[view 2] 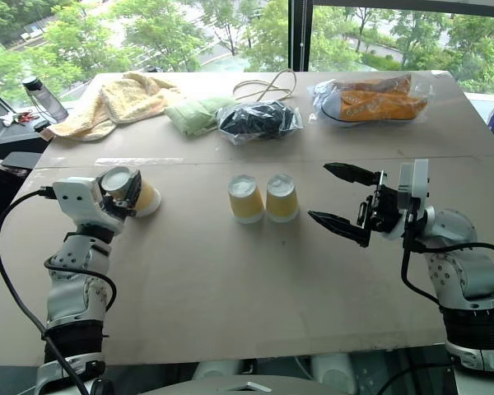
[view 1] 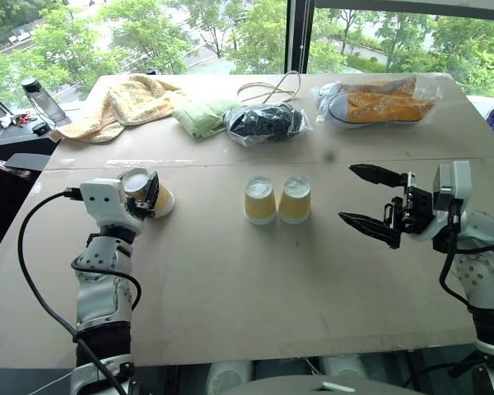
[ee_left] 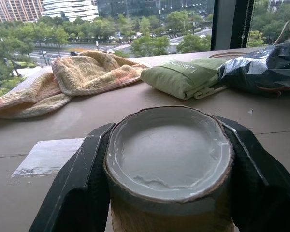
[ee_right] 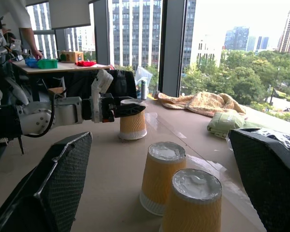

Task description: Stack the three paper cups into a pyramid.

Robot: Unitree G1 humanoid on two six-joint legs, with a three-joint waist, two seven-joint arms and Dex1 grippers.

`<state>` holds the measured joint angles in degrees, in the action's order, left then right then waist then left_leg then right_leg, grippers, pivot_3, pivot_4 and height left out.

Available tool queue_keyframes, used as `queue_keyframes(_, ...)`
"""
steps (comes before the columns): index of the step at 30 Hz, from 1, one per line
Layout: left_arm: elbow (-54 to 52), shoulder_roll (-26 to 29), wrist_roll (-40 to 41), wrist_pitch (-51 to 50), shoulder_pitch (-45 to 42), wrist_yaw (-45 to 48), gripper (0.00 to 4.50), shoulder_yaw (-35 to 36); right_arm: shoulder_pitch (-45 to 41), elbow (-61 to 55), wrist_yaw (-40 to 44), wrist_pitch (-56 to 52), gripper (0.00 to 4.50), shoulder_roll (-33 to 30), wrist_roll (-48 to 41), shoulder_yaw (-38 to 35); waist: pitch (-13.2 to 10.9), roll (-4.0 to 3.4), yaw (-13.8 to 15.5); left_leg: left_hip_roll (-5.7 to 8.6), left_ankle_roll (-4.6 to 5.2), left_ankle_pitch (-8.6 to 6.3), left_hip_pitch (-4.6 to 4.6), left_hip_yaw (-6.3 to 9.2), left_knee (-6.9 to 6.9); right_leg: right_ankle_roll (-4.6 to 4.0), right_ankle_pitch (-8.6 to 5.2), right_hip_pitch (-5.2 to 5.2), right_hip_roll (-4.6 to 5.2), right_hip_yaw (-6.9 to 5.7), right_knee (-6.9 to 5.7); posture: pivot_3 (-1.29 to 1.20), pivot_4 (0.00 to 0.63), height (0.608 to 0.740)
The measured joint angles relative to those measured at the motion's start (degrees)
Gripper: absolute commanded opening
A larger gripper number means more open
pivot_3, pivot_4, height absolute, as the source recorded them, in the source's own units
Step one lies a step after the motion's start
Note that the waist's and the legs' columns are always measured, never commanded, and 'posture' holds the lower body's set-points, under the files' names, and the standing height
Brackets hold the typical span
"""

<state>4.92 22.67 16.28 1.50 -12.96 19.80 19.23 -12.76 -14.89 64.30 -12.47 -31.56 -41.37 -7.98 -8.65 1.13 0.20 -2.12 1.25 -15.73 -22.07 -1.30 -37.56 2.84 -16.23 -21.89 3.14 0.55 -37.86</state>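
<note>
The paper cup in my left gripper needs to be let go across the bases of the two [view 1: 277, 186] touching cups, so that it straddles both.
One yellow-orange paper cup [view 1: 165, 202] stands base up at the left of the table, and my left gripper [view 1: 148, 194] is shut on it near its white base [ee_left: 169, 150], with a black finger [ee_left: 82, 183] on each side. Whether its rim rests on the table I cannot tell. The other two paper cups [view 1: 259, 200] [view 1: 295, 199] stand upside down, side by side and touching, in the middle of the table. My right gripper [view 1: 347, 192] hovers open to their right, pointing at them with nothing between its fingers. Seen from the right wrist, both cups [ee_right: 162, 176] [ee_right: 193, 203] lie close ahead.
Along the far side of the table [view 1: 230, 313] lie a yellow towel [view 1: 119, 103], a green pouch [view 1: 202, 115], a black bagged bundle [view 1: 267, 122], a loose cord [view 1: 272, 86] and bagged orange shoes [view 1: 379, 103]. A water bottle [view 1: 41, 99] stands beyond the left edge. A person [ee_right: 12, 19] stands at another table.
</note>
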Motion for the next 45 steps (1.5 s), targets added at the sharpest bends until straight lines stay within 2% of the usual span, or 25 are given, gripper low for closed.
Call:
queue_keyframes(3,-2.7,0.8,2.3,-4.8,-7.4,5.4,2.40,-5.5,0.3,-0.1,-0.4,0.1,4.50,-0.4,0.0,-1.2,0.0,0.00,0.8,0.05,0.00,0.00,-0.09,0.00,-0.14,0.01,0.00,0.00,-0.03,-0.11,0.01,0.00,0.150,0.740)
queue_keyframes(11,-6.4,0.8,8.5,-16.8,-25.3,24.5,2.40,-20.8,4.7,-0.3,-1.7,1.1,4.50,-1.3,0.5,-4.6,0.0,-0.02,0.4,0.05,-0.06,0.03,-0.33,0.11,-0.46,0.01,0.00,-0.05,-0.31,-0.29,0.02,0.00,0.150,0.740)
queue_keyframes(15,-5.4,0.8,9.8,-21.4,-29.6,31.7,2.40,-24.9,6.8,-0.4,-2.3,2.0,4.50,-1.3,0.7,-5.3,0.0,-0.16,0.0,0.05,-0.02,0.01,-0.29,0.12,-0.52,0.01,0.00,-0.05,-0.43,-0.24,-0.06,0.00,0.150,0.740)
queue_keyframes(24,-1.5,1.6,8.6,-23.5,-30.0,37.4,2.40,-26.7,9.1,-3.4,-4.8,2.8,4.50,-1.2,0.7,-5.9,-0.1,-0.17,-0.3,0.03,-0.01,0.01,-0.43,0.24,-0.67,0.01,-0.01,-0.05,-0.45,-0.34,-0.05,0.00,0.150,0.740)
queue_keyframes(45,-3.3,3.3,8.1,-24.9,-29.9,36.3,2.40,-25.3,8.5,-4.3,-6.0,2.7,4.50,-1.2,0.8,-5.1,-0.1,-0.17,0.1,0.02,0.00,0.01,-0.46,0.29,-0.72,0.01,0.00,-0.05,-0.44,-0.37,-0.07,0.00,0.150,0.740)
